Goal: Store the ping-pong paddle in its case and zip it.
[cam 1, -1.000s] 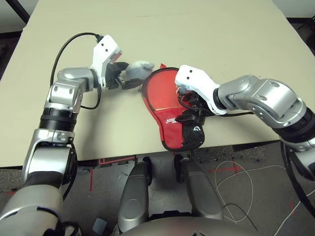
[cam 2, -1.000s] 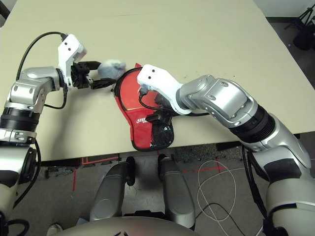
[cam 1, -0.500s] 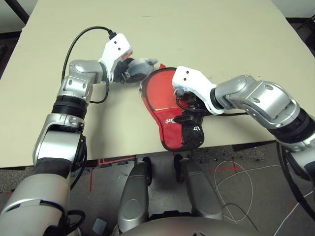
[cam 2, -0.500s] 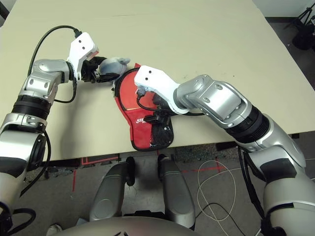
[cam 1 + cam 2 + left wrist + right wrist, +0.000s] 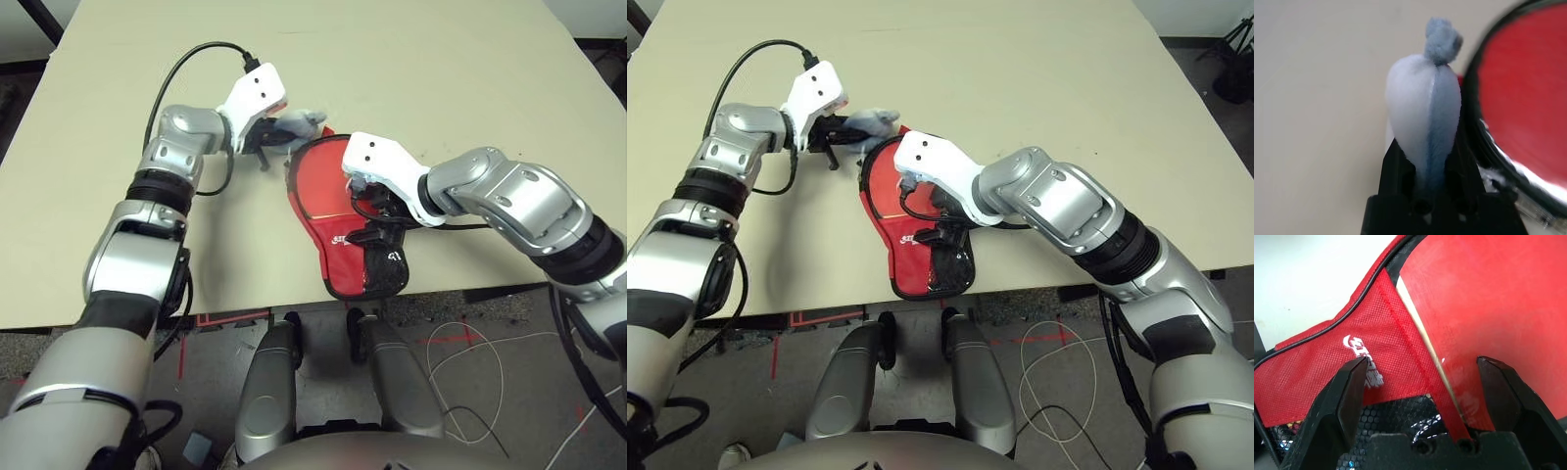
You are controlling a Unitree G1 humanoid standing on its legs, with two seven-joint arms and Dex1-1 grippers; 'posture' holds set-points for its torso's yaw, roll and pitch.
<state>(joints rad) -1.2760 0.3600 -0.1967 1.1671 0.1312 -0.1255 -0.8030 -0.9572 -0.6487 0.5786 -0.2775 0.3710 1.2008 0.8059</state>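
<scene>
I need to release the grey-white soft plush toy from my left gripper on the bare table (image 5: 397, 110), just past my right gripper's white wrist.
The red case (image 5: 338, 257) lies near the table's front edge, its mesh-pocket end (image 5: 384, 269) hanging over it. The ping-pong paddle's red face (image 5: 315, 181) rests inside the case's round part, ringed by the black zipper edging (image 5: 1484, 142). My left gripper (image 5: 277, 132) is shut on a grey-white plush toy (image 5: 1422, 112) at the case's far rim. My right gripper (image 5: 377, 220) hovers open over the case's narrow part. Its fingers (image 5: 1354, 377) straddle the red fabric flap (image 5: 1337, 357) and the paddle's face (image 5: 1488, 298).
The beige table (image 5: 421, 69) stretches wide and bare beyond both arms. A black cable (image 5: 186, 59) loops from my left wrist. Below the front edge are the floor, red tape marks and a white cord (image 5: 460, 367).
My left gripper has moved right and farther away, up to the plush toy by the case's rim, and shut on it. My right gripper has hardly moved.
</scene>
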